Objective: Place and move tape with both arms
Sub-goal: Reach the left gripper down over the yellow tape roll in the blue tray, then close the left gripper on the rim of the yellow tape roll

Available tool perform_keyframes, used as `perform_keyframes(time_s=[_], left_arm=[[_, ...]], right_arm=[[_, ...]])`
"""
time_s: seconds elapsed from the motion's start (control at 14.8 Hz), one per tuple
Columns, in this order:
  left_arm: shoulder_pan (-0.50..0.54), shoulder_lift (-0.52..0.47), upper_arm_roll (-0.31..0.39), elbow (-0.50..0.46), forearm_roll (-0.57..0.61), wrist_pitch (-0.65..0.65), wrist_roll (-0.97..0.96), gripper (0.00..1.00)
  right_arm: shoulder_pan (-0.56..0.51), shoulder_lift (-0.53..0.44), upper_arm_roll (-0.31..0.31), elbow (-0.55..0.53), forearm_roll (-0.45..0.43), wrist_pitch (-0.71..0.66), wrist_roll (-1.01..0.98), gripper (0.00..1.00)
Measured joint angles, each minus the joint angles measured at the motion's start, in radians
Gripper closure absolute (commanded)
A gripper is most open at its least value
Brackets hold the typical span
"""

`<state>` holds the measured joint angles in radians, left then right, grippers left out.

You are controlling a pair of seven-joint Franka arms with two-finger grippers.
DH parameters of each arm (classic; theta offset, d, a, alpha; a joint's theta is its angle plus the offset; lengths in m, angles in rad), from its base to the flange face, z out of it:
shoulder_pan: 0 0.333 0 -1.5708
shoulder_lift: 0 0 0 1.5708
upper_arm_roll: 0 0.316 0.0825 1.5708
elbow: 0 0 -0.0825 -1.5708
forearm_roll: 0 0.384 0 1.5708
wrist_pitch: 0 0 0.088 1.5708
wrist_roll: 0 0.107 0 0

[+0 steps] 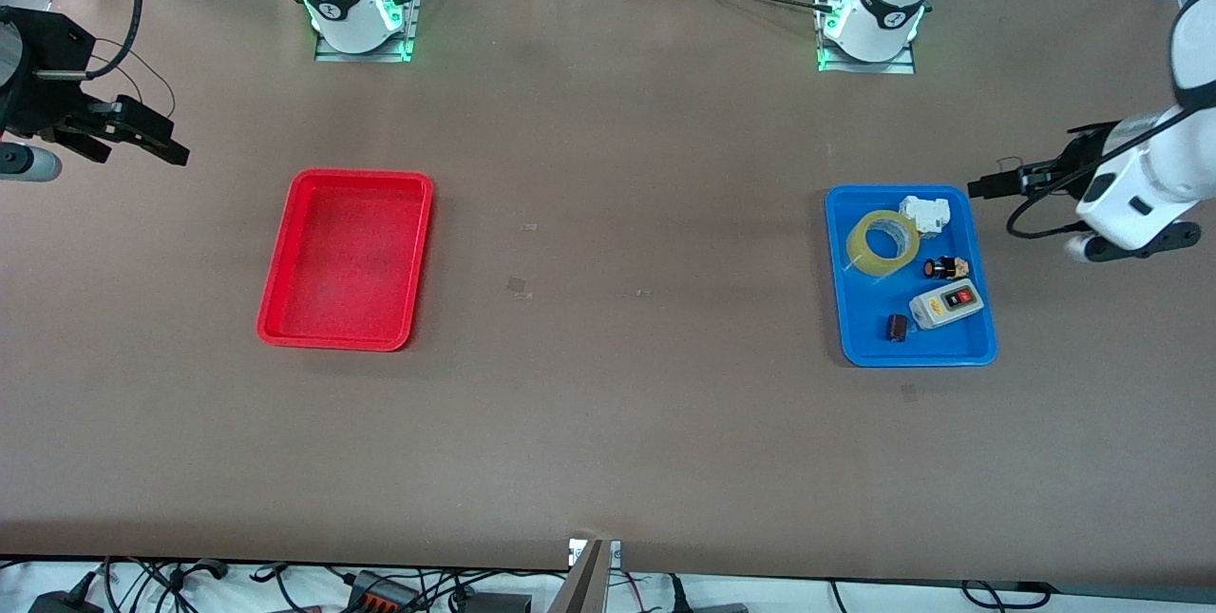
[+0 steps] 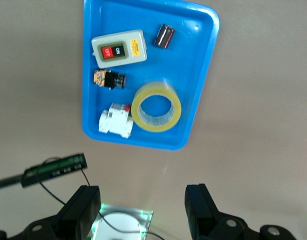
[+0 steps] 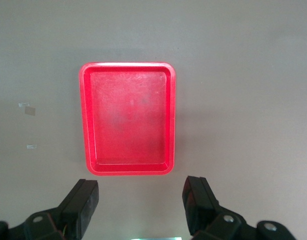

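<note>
Next, my left gripper grips the yellow tape roll on the side (image 1: 911, 233) (image 2: 136, 113) nearest the separate white plastic device, with one finger inside the tape roll's hole.
The yellow translucent tape roll (image 1: 883, 243) lies flat in the blue tray (image 1: 950, 343), in the corner farthest from the front camera. It also shows in the left wrist view (image 2: 156, 107), in the blue tray (image 2: 203, 65). My left gripper (image 1: 993, 185) is open and empty, up in the air over bare table beside the blue tray, toward the left arm's end. Its fingers (image 2: 83, 210) stand wide apart. My right gripper (image 1: 157, 143) is open and empty, in the air over the table at the right arm's end, beside the red tray (image 1: 347, 257).
The blue tray also holds a grey switch box with a red button (image 1: 946, 302), a white plastic part (image 1: 926, 214), a small black and orange piece (image 1: 946, 267) and a small dark block (image 1: 896, 327). The red tray (image 3: 85, 120) has nothing in it.
</note>
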<state>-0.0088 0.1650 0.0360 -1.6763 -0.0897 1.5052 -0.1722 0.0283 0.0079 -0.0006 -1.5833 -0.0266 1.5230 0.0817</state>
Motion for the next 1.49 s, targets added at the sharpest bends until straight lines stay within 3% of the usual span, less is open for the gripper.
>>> perform_keyframes(time_s=[0.27,0.74,1.15,1.49], left_arm=[[-0.001,0.001,-0.002,-0.198,0.000,0.235,0.000,0.00],[-0.004,0.007,-0.005,-0.456,0.000,0.610,0.001,0.00],[-0.010,0.092,-0.010,-0.491,0.001,0.705,0.002,0.00],[-0.012,0.108,-0.010,-0.538,0.004,0.753,0.028,0.00]], right_arm=[[0.000,0.000,0.000,0.000,0.000,0.000,0.000,0.01],[0.000,0.000,0.000,0.000,0.000,0.000,0.000,0.01],[0.000,0.000,0.000,0.000,0.000,0.000,-0.001,0.01],[0.000,0.000,0.000,0.000,0.000,0.000,-0.001,0.01]])
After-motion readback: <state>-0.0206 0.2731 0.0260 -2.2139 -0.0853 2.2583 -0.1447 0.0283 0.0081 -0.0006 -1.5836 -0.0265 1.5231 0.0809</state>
